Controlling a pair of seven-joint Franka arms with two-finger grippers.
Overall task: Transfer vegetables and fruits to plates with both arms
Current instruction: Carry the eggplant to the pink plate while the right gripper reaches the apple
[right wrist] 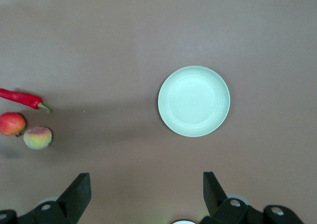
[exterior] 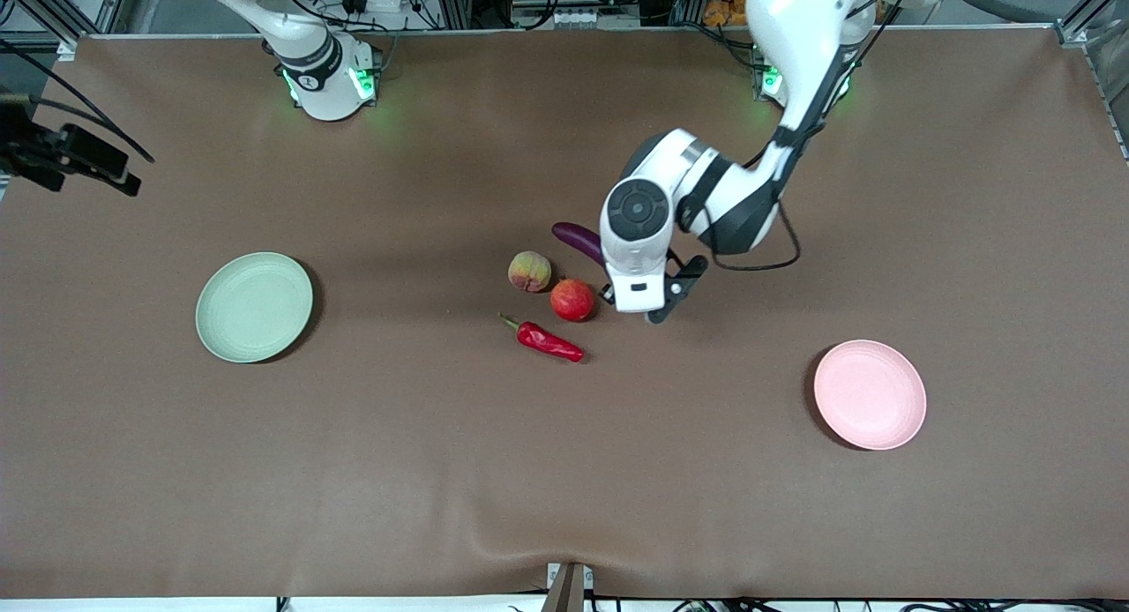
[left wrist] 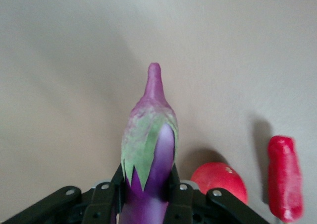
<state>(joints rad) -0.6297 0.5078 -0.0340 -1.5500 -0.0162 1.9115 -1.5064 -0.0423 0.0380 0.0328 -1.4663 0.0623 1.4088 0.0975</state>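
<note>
Next, I release the purple eggplant from my left gripper so that it lies across the side of the pink plate (exterior: 893,376) nearer my base.
My left gripper (exterior: 631,293) is low over the middle of the table and shut on the purple eggplant (exterior: 577,238); in the left wrist view its fingers (left wrist: 181,192) press both sides of the eggplant (left wrist: 149,130) just below the green cap. The red pomegranate (exterior: 572,300) lies close beside that gripper, the peach (exterior: 529,271) next to it, and the red chili (exterior: 549,340) nearer the front camera. My right gripper (right wrist: 146,192) is open and empty, high above the table near the pale green plate (right wrist: 194,101).
The green plate (exterior: 254,307) lies toward the right arm's end, the pink plate (exterior: 870,394) toward the left arm's end; both are bare. A black part with cables (exterior: 66,158) shows at the edge by the right arm's end. The table is brown cloth.
</note>
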